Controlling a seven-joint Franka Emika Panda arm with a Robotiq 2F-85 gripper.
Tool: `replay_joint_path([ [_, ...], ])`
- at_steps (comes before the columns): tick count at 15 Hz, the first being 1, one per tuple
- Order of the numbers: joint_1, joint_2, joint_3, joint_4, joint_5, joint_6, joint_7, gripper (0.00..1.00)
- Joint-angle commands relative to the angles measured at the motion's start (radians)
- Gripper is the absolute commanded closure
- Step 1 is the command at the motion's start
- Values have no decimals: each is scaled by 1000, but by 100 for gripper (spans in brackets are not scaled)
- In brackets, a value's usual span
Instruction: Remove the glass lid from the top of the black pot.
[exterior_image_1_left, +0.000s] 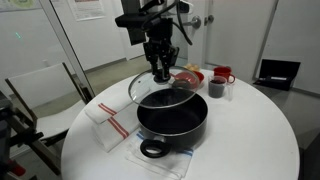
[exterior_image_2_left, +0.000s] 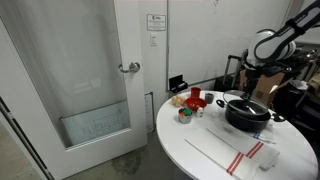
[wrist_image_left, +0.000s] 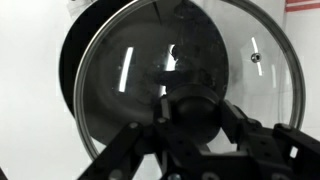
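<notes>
Next, I release the glass lid on the white part (exterior_image_1_left: 136, 100) of the red-striped towel beside the black pot, with my gripper.
The black pot (exterior_image_1_left: 172, 115) stands on the round white table in both exterior views (exterior_image_2_left: 247, 114). The glass lid (exterior_image_1_left: 152, 88) is tilted, lifted wholly clear of the pot and held above it. My gripper (exterior_image_1_left: 161, 73) is shut on the lid's black knob (wrist_image_left: 190, 112). In the wrist view the clear lid (wrist_image_left: 130, 80) with its thin metal rim fills the frame, and the pot's dark inside (wrist_image_left: 75, 60) shows behind it. In an exterior view the gripper (exterior_image_2_left: 249, 90) hangs just above the pot.
A red mug (exterior_image_1_left: 222, 75), a dark mug (exterior_image_1_left: 215, 88) and small red and yellow items (exterior_image_1_left: 188, 76) stand behind the pot. A white towel with red stripes (exterior_image_1_left: 108, 122) lies beside it. An open black case (exterior_image_1_left: 275, 73) and a chair (exterior_image_1_left: 40, 90) stand nearby.
</notes>
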Motion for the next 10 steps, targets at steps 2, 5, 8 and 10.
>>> replay_joint_path([
  [2,31,-108,36,-79,7,3,-29,75],
  [5,80,-114,57,-57,-12,-31,-28,75],
  [8,139,-95,70,-16,-36,-71,-19,75],
  [10,179,-73,77,18,-55,-104,-14,75],
])
